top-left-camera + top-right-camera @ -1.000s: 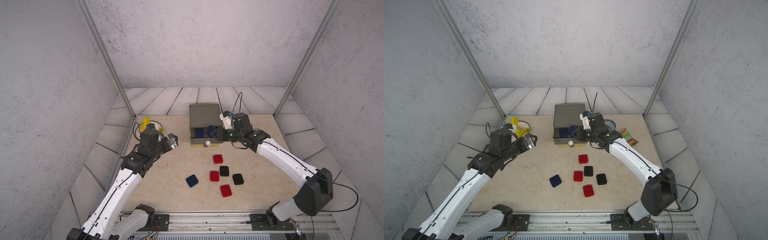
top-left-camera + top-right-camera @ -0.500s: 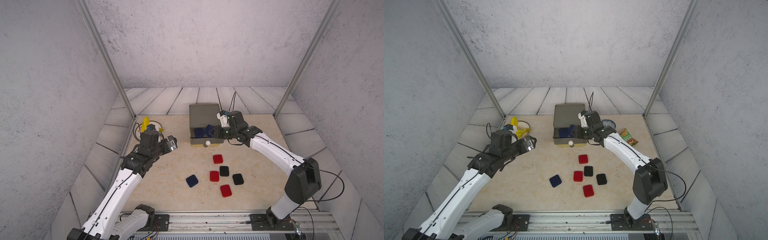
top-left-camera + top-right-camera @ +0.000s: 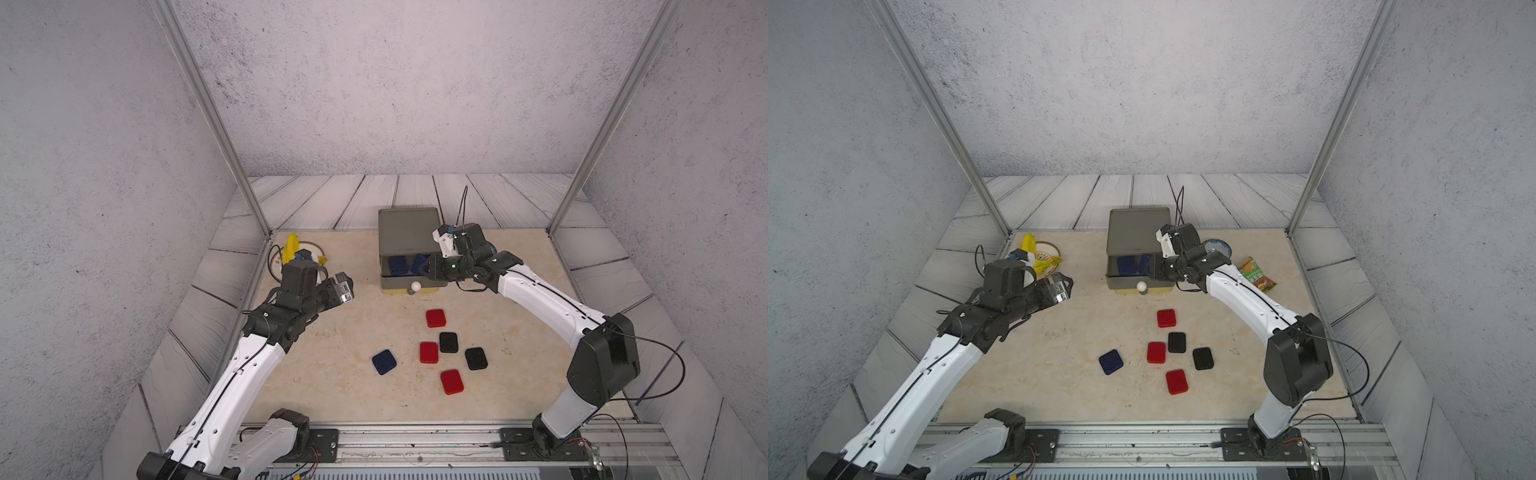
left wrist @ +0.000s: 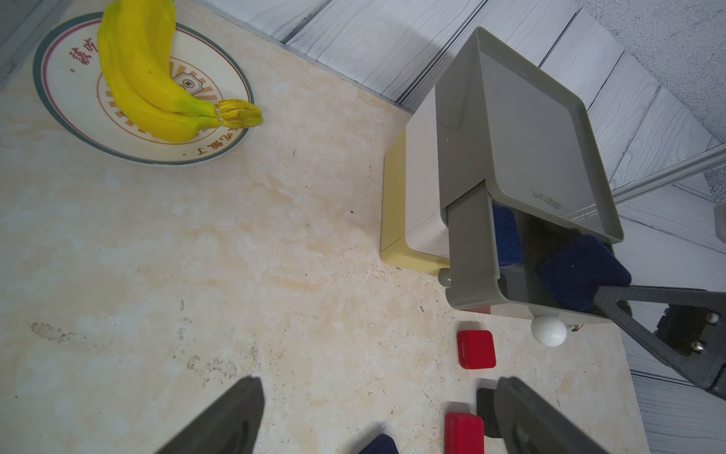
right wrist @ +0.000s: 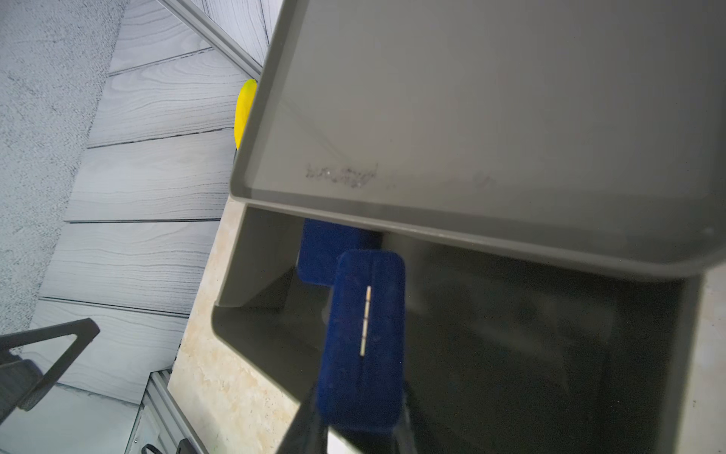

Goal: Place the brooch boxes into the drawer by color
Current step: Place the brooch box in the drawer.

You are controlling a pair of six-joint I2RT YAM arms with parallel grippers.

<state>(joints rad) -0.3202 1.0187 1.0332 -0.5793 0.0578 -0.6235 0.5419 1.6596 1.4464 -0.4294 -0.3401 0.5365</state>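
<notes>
Next, my right gripper releases the navy brooch box beside the other navy box [image 3: 415, 273] [image 5: 367, 349] inside the drawer's open grey level.
The drawer [image 3: 407, 232] stands at the back, its grey top tier pulled out, white knob [image 3: 415, 286] in front. My right gripper [image 3: 428, 268] is shut on a navy brooch box [image 5: 363, 334], held on edge inside the open tier. Another navy box [image 5: 326, 251] lies further in. On the table lie three red boxes [image 3: 436, 318] [image 3: 429, 352] [image 3: 452, 381], two black ones [image 3: 449, 342] [image 3: 476, 358] and a navy one [image 3: 384, 361]. My left gripper [image 3: 345, 286] hovers open and empty to the left of the drawer; in the left wrist view it [image 4: 379, 412] is above bare table.
A plate [image 4: 70, 106] with bananas [image 4: 145, 78] sits at the back left corner. A small patterned bowl [image 3: 1219, 247] and a snack packet [image 3: 1256, 274] lie to the right of the drawer. Metal posts stand at both back corners.
My right gripper has moved left, carrying the navy box into the open grey tier. The left arm has hardly moved.
</notes>
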